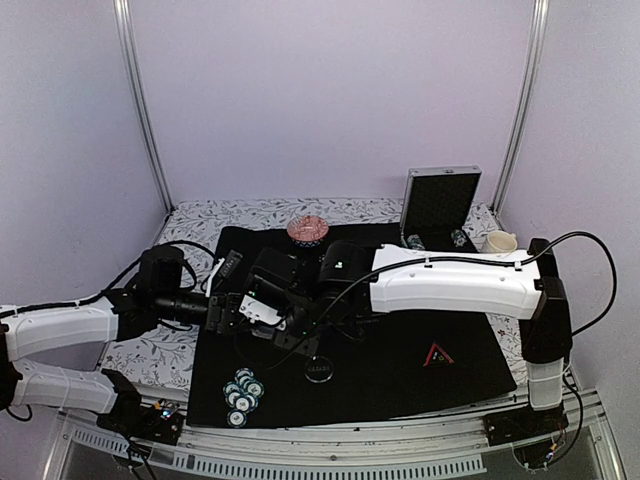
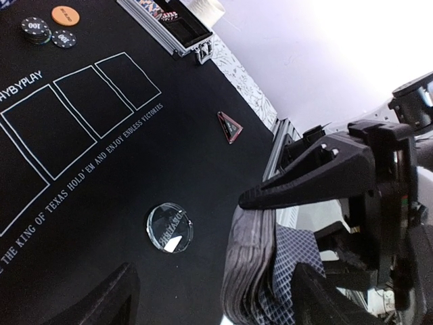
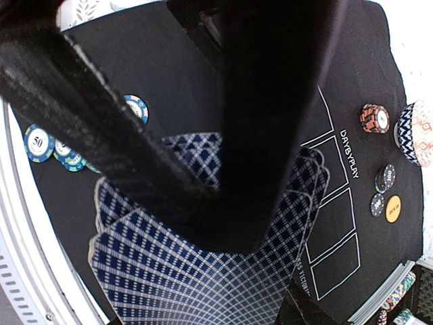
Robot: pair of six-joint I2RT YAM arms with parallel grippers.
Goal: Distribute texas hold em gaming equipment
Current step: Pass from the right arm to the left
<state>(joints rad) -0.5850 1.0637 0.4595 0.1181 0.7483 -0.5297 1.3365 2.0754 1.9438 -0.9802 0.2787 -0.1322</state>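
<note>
The deck's cards fan out crooked under the robot's left gripper, so next the right gripper opens, backs away and closes on the deck's side edges [image 3: 99, 267] to straighten them.
My right gripper [image 3: 237, 227] is shut on a deck of blue-grey-backed playing cards [image 3: 196, 284], which fans out below its fingers. From the left wrist, the deck [image 2: 254, 267] shows edge-on, pinched by a right finger [image 2: 304, 177]. My left gripper [image 2: 213, 281] is open around that deck, its fingers wide apart. Both grippers meet above the mat's left half [image 1: 262, 310]. A clear round button [image 2: 169, 227] and a red-edged triangle [image 2: 230, 126] lie on the mat. Teal chips [image 1: 243, 392] sit at the near left. Red chips [image 3: 374, 118], black chips [image 3: 385, 178] and an orange button [image 3: 393, 208] lie at the far side.
The black mat [image 1: 400, 385] with white rectangles covers the middle of the table. An open silver case [image 1: 440, 203] and a cream cup [image 1: 497, 241] stand at the back right. A red patterned bowl [image 1: 308, 230] sits at the mat's far edge.
</note>
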